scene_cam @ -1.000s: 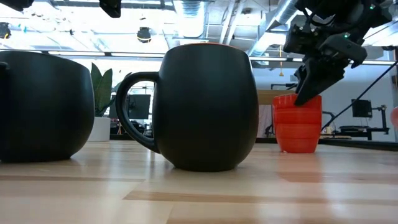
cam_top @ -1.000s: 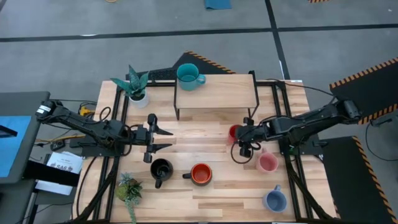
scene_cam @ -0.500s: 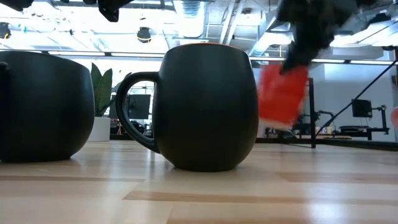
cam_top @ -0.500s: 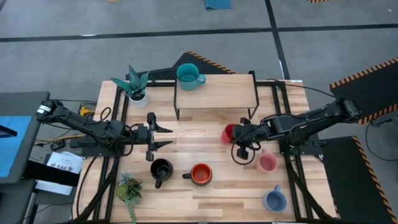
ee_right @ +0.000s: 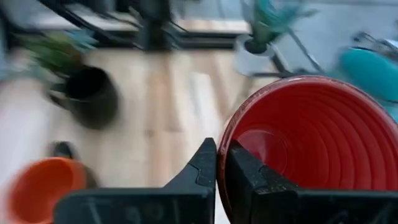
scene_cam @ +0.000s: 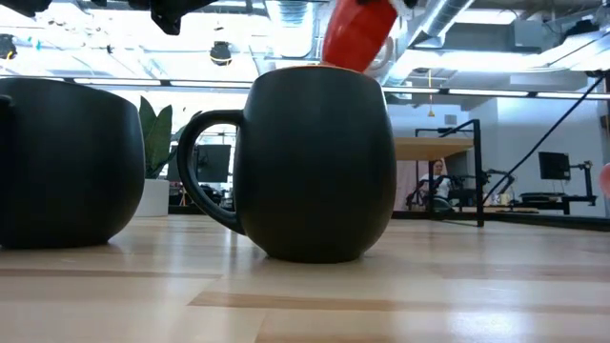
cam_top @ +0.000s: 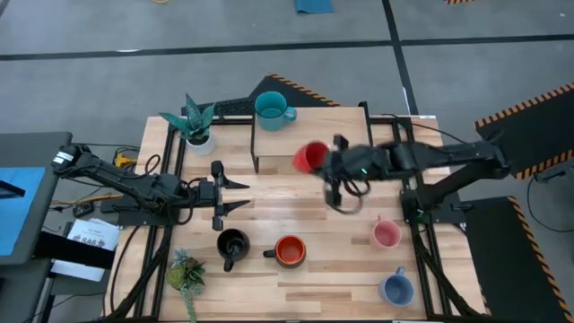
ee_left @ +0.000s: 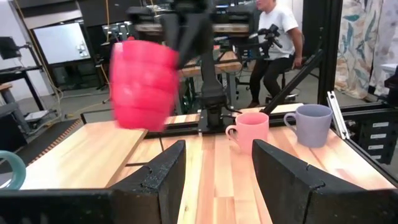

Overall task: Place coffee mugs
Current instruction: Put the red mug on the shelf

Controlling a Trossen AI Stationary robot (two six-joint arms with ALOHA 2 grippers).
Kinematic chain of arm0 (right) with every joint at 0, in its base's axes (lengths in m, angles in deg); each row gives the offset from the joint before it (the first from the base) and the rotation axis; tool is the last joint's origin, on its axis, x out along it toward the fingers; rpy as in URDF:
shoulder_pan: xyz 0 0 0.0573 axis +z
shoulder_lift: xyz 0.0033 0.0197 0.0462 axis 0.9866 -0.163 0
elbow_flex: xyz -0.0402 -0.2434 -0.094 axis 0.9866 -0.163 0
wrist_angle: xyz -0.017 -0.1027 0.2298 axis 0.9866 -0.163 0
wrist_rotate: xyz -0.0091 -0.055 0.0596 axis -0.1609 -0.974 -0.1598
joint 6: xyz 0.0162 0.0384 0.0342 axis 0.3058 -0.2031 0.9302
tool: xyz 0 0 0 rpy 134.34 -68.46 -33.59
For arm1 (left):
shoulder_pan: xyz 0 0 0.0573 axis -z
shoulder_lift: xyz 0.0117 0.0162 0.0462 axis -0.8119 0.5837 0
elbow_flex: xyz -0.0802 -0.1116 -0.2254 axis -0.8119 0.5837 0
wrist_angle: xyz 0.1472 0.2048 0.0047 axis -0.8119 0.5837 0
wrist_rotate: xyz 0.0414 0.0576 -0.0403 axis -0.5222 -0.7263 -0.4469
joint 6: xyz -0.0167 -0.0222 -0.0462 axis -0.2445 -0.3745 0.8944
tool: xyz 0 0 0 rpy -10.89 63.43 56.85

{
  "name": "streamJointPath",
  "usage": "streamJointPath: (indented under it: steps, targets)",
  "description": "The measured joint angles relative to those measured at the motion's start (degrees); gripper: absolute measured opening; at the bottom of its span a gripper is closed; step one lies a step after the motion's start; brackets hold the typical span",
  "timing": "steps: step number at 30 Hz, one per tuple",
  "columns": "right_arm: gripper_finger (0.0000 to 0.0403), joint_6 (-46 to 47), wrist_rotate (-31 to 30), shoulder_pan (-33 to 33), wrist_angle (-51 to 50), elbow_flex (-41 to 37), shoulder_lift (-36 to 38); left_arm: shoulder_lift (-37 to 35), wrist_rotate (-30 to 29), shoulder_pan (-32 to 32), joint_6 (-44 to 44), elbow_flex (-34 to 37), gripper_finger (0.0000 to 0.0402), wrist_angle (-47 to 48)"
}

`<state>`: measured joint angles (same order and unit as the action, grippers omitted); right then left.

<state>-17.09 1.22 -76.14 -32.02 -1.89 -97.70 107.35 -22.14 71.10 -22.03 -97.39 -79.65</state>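
Observation:
The red mug, held in the air by the shelf's edge, will go down from my right gripper onto the wooden shelf [cam_top: 308,111] beside the teal mug's handle.
My right gripper [cam_top: 325,164] is shut on a red mug [cam_top: 311,156] and holds it in the air by the near edge of the raised wooden shelf [cam_top: 314,133]. A teal mug [cam_top: 272,108] stands on the shelf's far left corner. On the table stand a black mug [cam_top: 233,244], an orange mug [cam_top: 290,251], a pink mug [cam_top: 386,235] and a light blue mug [cam_top: 395,289]. My left gripper [cam_top: 240,197] waits open at the left, high over the table, its fingers pointing right. My right gripper has the red mug by its rim [ee_right: 222,144], one finger inside the mug and one outside. The fingers come from above, slanting in from the table's right. The mug [ee_left: 143,84] hangs below them, slightly tilted and lifted clear of table and shelf.
A white pot with a green spiky plant [cam_top: 197,126] stands at the far left corner. A small green plant [cam_top: 186,274] sits at the near left. The shelf's black legs [cam_top: 255,152] stand on the table. A person [ee_left: 273,31] sits beyond the table.
My right gripper has taken hold of the red mug, which stood on the table right of centre. It has lifted the mug clear and carried it up and toward the table's far left, to the shelf's near edge.

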Motion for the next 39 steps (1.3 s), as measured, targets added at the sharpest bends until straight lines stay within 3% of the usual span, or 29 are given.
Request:
streamJointPath:
  steps: [7, 16, 20, 29, 39]
  targets:
    - [0.0035, -3.5, -0.5, -12.3, -9.9, 15.3, -12.3, 0.0, -0.5, 0.0, -0.4, 0.0, 0.0171, 0.5]
    - [0.0035, -3.1, 1.2, -22.5, -17.4, 23.7, -22.6, 0.0, -1.6, 0.0, -0.6, 0.0, 0.0171, 1.4]
    - [0.0035, -2.7, 5.2, -24.2, -17.5, 24.2, -24.8, 0.0, -1.6, 0.0, -0.8, 0.0, 0.0171, 1.4]
    - [0.0038, -2.2, 6.3, -24.5, -17.3, 24.3, -25.6, 0.0, -1.6, 0.0, -1.0, 0.0, 0.0171, 1.4]
    - [0.0102, -1.5, 5.4, -26.3, -15.7, 24.3, -25.5, 0.0, -1.6, 0.0, -1.0, 0.0, 0.0171, 1.3]
